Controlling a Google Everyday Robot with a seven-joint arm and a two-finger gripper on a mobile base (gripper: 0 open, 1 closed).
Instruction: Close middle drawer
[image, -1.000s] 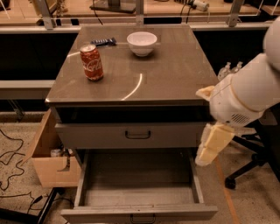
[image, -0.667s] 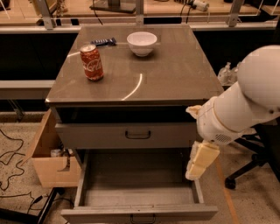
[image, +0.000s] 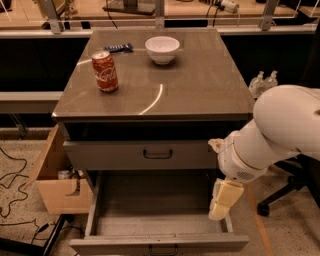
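Next, I close my gripper on the front panel's top edge (image: 206, 236) of the middle drawer, between its handle and the corner toward the office chair.
The middle drawer (image: 160, 243) is pulled far out at the bottom of the camera view. Its wide, deep tray is empty, and its low front panel has a small dark loop handle (image: 163, 248). My gripper (image: 223, 201) hangs pointing down from the white arm (image: 280, 132). It is over the drawer's right side wall, near the front right corner. It holds nothing that I can see.
Above is the taller-fronted drawer (image: 140, 155) with a larger handle, slightly out. On the cabinet top (image: 200, 85) stand a red soda can (image: 105, 71), a white bowl (image: 162, 49) and a dark snack packet (image: 118, 48). A cardboard box (image: 57, 182) stands at the left, an office chair base (image: 280, 197) at the right.
My arm has swung left and down. The gripper has moved from beside the cabinet's right edge to over the open drawer's right side. The drawers have not moved.
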